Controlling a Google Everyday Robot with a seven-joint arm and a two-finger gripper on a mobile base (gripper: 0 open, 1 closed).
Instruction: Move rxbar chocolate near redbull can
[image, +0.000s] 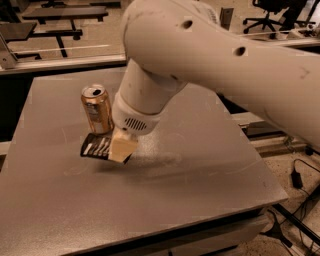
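Note:
The robot's gripper needs to set the rxbar chocolate down on the grey table's back part (150, 90), past the gold can.
The rxbar chocolate (96, 146) is a flat black wrapper with white lettering. It is at the left middle of the grey table (210, 170), just in front of a gold can. My gripper (121, 148) hangs from the big white arm and is shut on the bar's right end. The bar is slightly tilted, just above the table top. The redbull can is not in view; the arm covers much of the table's back.
A wider gold soda can (97, 108) stands upright just behind the bar, nearly touching it. The table's front edge (165, 235) and right edge are well away from the bar. Desks and office chairs stand in the background.

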